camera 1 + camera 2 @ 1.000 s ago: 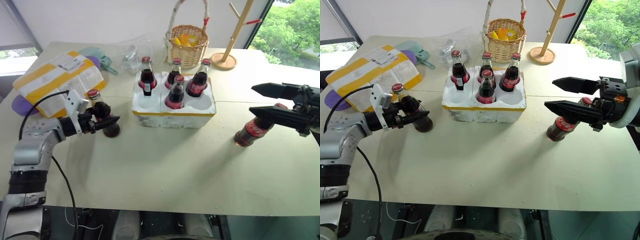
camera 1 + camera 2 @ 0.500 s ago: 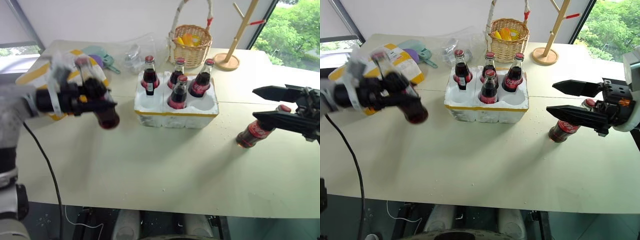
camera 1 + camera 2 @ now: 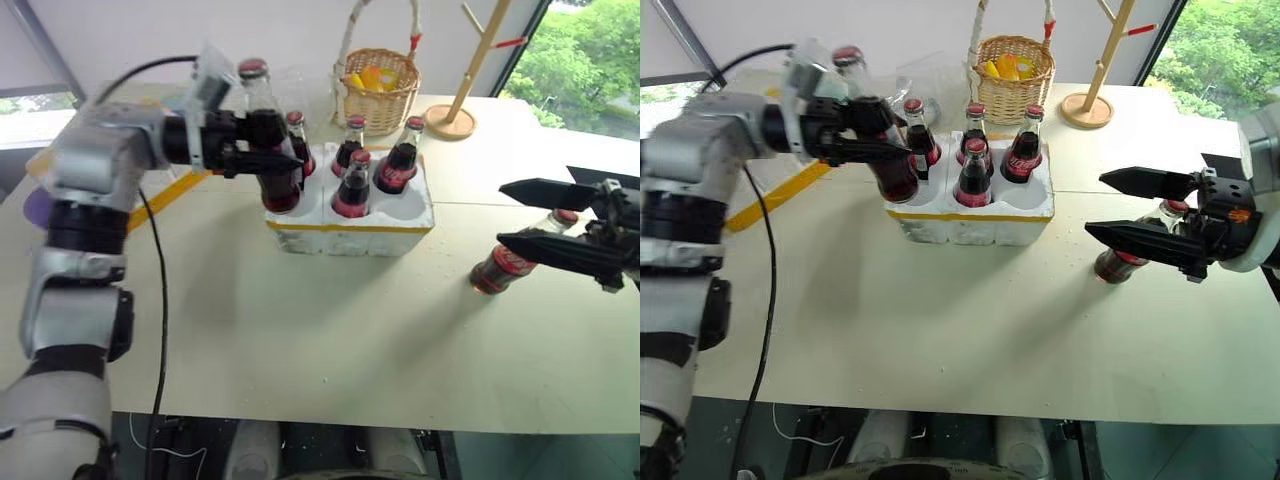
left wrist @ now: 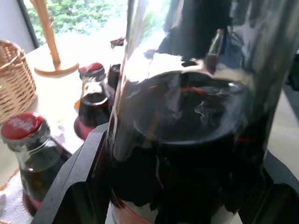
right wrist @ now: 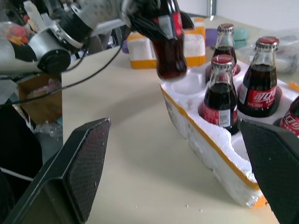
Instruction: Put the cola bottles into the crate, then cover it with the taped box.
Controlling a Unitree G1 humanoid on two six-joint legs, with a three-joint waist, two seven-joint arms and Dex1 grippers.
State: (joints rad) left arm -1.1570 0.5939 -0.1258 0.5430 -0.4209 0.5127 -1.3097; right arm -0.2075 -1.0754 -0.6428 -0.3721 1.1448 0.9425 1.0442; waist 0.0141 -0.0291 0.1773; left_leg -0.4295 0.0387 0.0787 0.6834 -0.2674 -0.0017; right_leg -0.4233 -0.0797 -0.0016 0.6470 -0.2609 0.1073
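Observation:
Next, my left gripper lets go of the cola bottle in the crate's front corner hole (image 3: pixel 291 207), on the side that is toward the taped box.
The white foam crate (image 3: pixel 350 236) stands mid-table with several cola bottles (image 3: pixel 353 186) upright in its wells. My left gripper (image 3: pixel 268 152) is shut on another cola bottle (image 3: pixel 896 176), holding it slightly tilted just above the crate's front-left well; the right wrist view shows this bottle (image 5: pixel 168 42) clear of the foam. One more cola bottle (image 3: pixel 498 270) stands on the table at the right, just behind my open right gripper (image 3: pixel 503 212). The taped box (image 5: pixel 195 46) lies far left, mostly hidden by my left arm.
A wicker basket (image 3: pixel 378 95) with yellow items and a wooden stand (image 3: pixel 455 120) sit behind the crate. Crumpled clear plastic (image 3: pixel 262 108) lies at the back left. Bare tabletop (image 3: pixel 330 320) stretches in front of the crate.
My left gripper has lifted its bottle off the table and carried it up and right, to above the crate's front-left well. The right gripper has stayed in place.

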